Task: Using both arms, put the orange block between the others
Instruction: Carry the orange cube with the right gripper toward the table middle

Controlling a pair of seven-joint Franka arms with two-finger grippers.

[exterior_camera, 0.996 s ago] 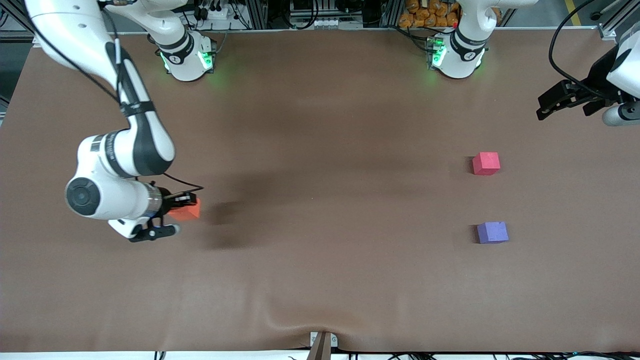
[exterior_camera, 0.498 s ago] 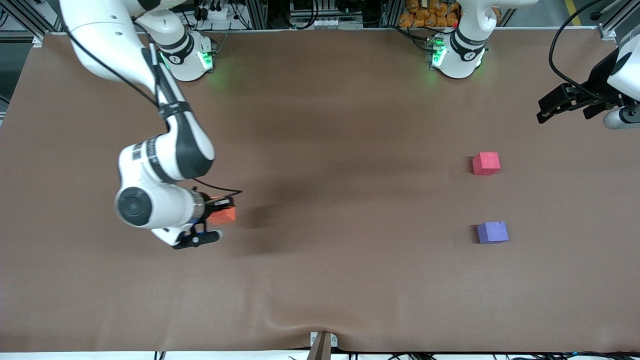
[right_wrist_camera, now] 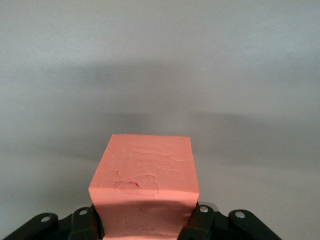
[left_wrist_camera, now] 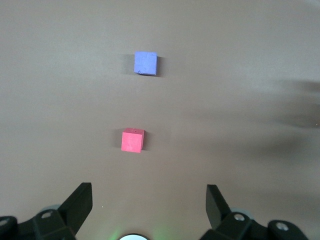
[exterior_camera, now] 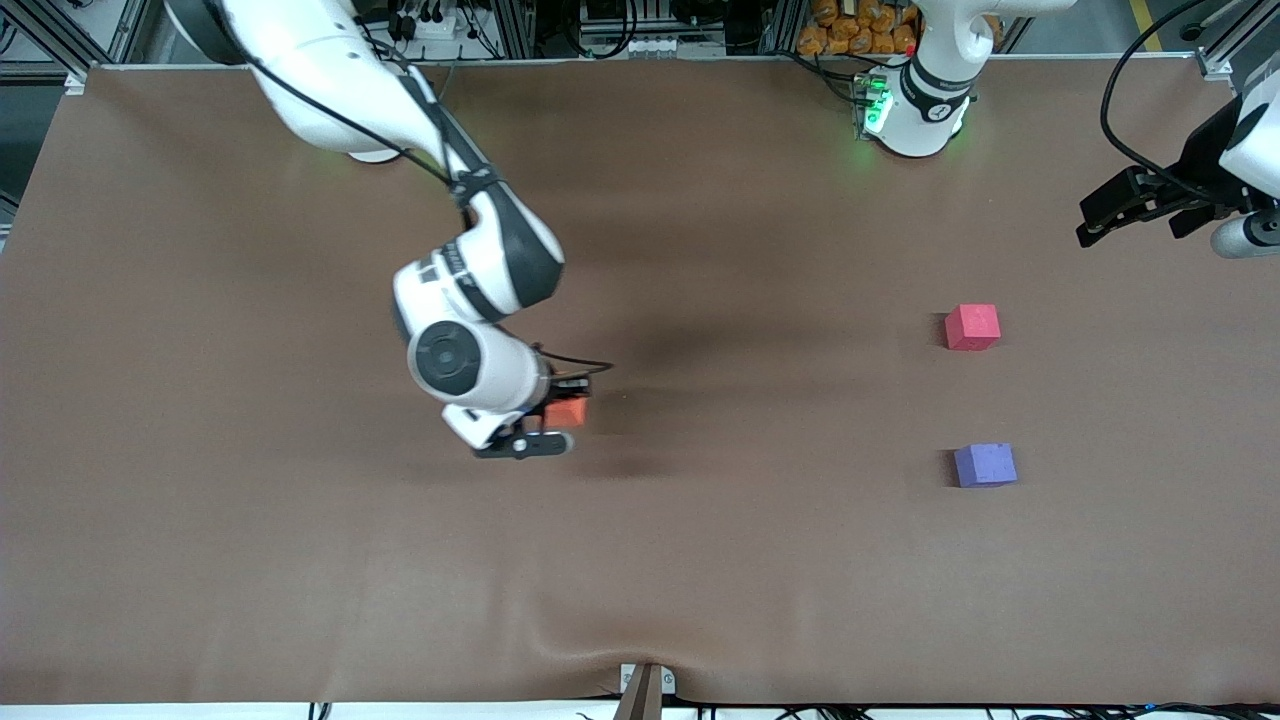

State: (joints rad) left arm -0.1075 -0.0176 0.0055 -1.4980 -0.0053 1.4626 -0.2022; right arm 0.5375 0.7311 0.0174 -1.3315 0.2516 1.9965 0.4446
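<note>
My right gripper needs to let go of the orange block on the brown table's bare middle point(exterior_camera: 633, 406), in line with the metal bracket.
The orange block point(exterior_camera: 568, 412) point(right_wrist_camera: 145, 180) hangs just above the brown table point(exterior_camera: 700, 560), a little toward the right arm's end of the middle. My right gripper point(exterior_camera: 562, 414) point(right_wrist_camera: 145, 225) is shut on it, one finger on each side. The others, a red-pink cube point(exterior_camera: 972, 326) point(left_wrist_camera: 132, 140) and a purple cube point(exterior_camera: 985, 465) point(left_wrist_camera: 145, 63), sit apart toward the left arm's end, the purple one nearer the front camera. My left gripper point(exterior_camera: 1088, 222) point(left_wrist_camera: 148, 195) waits open in the air over that end of the table, holding nothing.
A metal bracket point(exterior_camera: 645, 688) sits at the table's front edge where the mat wrinkles. The left arm's green-lit base point(exterior_camera: 915, 110) stands at the back edge. Cables and clutter line the back rail.
My right arm has carried the orange block from the right arm's end toward the table's middle. The left gripper has barely moved, and both cubes stayed put.
</note>
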